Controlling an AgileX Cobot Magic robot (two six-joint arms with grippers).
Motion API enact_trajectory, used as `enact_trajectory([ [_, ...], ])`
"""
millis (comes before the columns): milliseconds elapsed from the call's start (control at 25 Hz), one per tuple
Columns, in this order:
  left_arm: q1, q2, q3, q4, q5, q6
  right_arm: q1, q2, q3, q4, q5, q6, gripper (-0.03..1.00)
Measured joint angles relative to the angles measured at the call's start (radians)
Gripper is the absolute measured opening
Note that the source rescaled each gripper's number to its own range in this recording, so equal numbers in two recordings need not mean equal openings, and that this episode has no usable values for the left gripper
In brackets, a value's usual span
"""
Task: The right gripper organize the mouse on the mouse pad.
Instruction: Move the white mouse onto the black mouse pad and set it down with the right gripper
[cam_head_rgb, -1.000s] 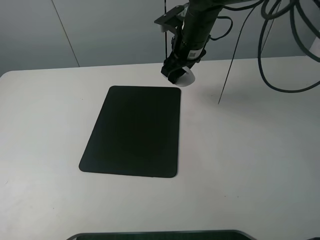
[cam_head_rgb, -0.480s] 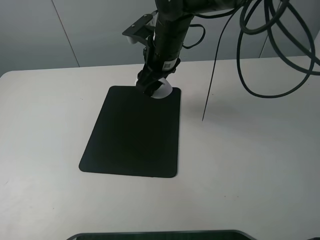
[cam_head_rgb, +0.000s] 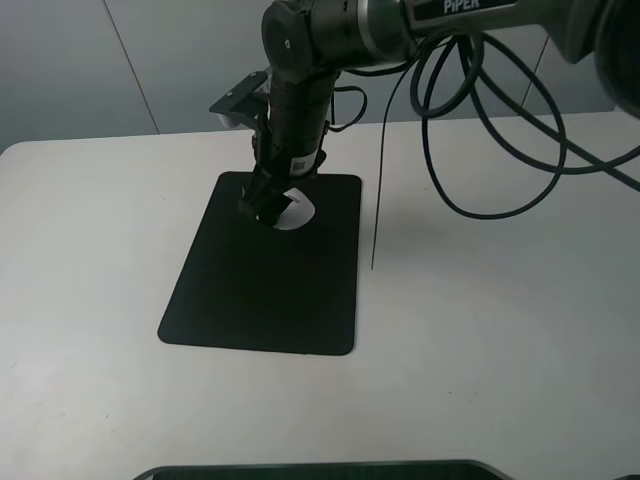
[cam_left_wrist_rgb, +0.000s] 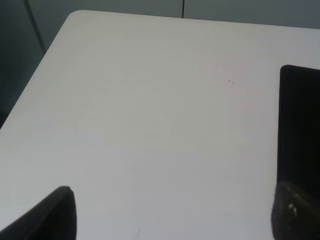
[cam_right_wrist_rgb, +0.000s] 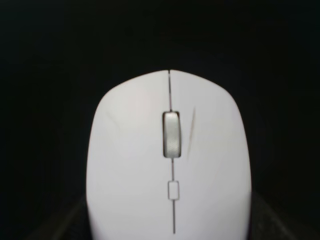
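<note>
My right gripper is to let go of the white mouse on the black mouse pad (cam_head_rgb: 292, 238), setting it just a little beyond the middle of the mouse pad.
My right gripper (cam_head_rgb: 264, 208) reaches across from the right and is shut on the white mouse (cam_head_rgb: 296, 213). It holds the mouse over the far part of the black mouse pad (cam_head_rgb: 262, 290); I cannot tell whether the mouse touches the pad. In the right wrist view the mouse (cam_right_wrist_rgb: 170, 160) fills the frame, grey wheel up, with the black mouse pad (cam_right_wrist_rgb: 50, 75) all around it. My left gripper (cam_left_wrist_rgb: 175, 220) is open and empty over the white table, beside an edge of the mouse pad (cam_left_wrist_rgb: 300, 120). The left gripper is out of the exterior view.
The white table (cam_head_rgb: 500, 330) spreads around the pad. Black cables (cam_head_rgb: 480, 150) loop down from the right arm, and one thin cable (cam_head_rgb: 378, 200) hangs just right of the pad. A dark object (cam_head_rgb: 320, 470) lies along the table's near edge.
My right gripper has carried the mouse from beyond the pad's far right corner leftward and nearer, and lower, to over the pad's far part.
</note>
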Motion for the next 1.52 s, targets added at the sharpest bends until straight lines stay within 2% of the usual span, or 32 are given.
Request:
enact_trajectory([
  [440, 0.000, 0.000, 0.000, 0.000, 0.000, 0.000, 0.018, 0.063, -0.009, 0.006, -0.029, 0.006, 0.00],
  [840, 0.000, 0.000, 0.000, 0.000, 0.000, 0.000, 0.018, 0.092, -0.011, -0.062, -0.064, 0.010, 0.00],
  [1520, 0.000, 0.000, 0.000, 0.000, 0.000, 0.000, 0.018, 0.113, -0.011, -0.065, -0.084, 0.012, 0.00],
])
